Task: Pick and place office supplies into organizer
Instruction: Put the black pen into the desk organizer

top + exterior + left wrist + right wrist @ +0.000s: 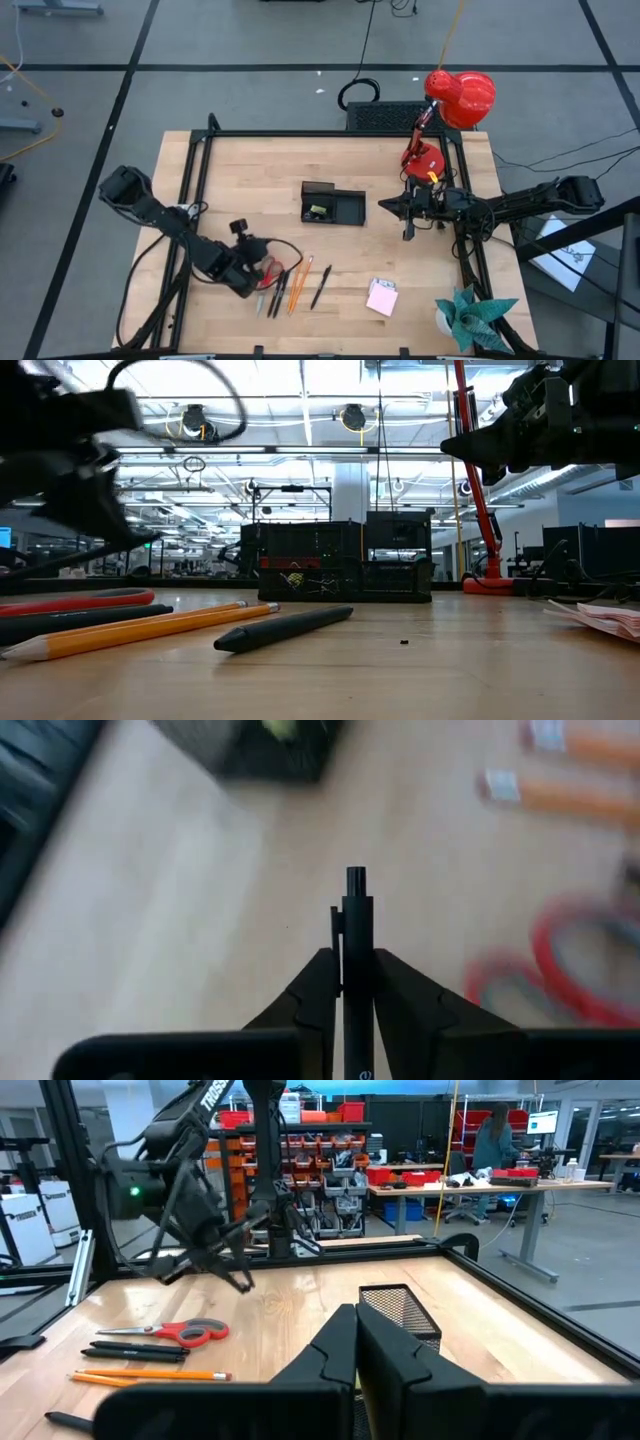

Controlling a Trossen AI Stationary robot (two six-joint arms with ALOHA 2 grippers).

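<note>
My left gripper will release the black pen in the black organizer's far raised compartment [317, 187], behind the small yellow item.
My left gripper [355, 960] is shut on a black pen [355, 915] and hangs over the near-left part of the table [250, 262], above the red-handled scissors [268, 270]. Beside the scissors lie orange pencils [297, 283] and three more black pens [320, 287]; the pink sticky-note pad [382, 297] lies flat farther right. The black organizer [332, 205] stands at mid-table. My right gripper [357, 1335] is shut, holds nothing, and hovers just right of the organizer [405, 210]. My left gripper pinches the black pen's barrel [356, 982] between its two fingers. The pen runs along the fingers, and its clip end [355, 880] sticks out past the fingertips. The pen [238, 1278] is lifted clear of the table and slants downward.
A red desk lamp [455, 100] and a black ribbed box [385, 115] stand at the far right edge. A teal paper plant [472, 315] sits at the near right corner. A black frame rail [190, 190] runs along the table's sides.
</note>
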